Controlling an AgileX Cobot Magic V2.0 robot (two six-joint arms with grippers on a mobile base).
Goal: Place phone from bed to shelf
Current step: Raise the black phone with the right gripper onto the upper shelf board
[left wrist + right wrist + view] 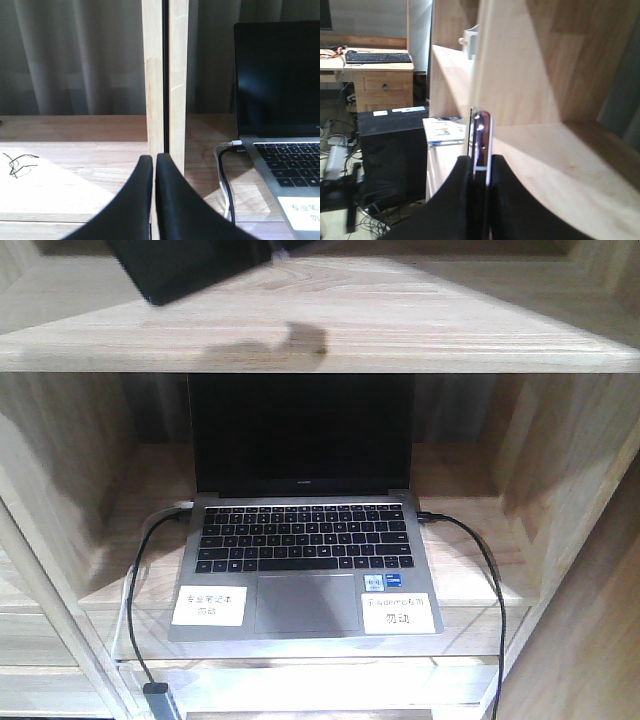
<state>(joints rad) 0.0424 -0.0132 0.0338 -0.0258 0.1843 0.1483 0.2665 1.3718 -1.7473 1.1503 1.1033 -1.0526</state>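
The robot's right gripper needs to put the phone down flat on the shelf's top board [170, 287] [552, 160] above the laptop, near the shelf's side.
The phone [190, 265], a glossy black slab, hangs tilted above the top board of the light-wood shelf [400, 330] at the upper left of the front view and throws a shadow on the board. In the right wrist view my right gripper [481, 159] is shut on the phone [481, 132], which shows edge-on with its pinkish metallic rim, above a shelf board [545, 165]. My left gripper [154, 158] is shut on nothing, low in front of an upright shelf divider [165, 75]. The bed is out of view.
An open grey laptop [300, 540] with white labels fills the lower compartment, with cables [485, 570] running off both sides. A thin wire scrap [17, 165] lies on the left board. Beyond the shelf stand a black cabinet [392, 150] and a desk with a keyboard [377, 57].
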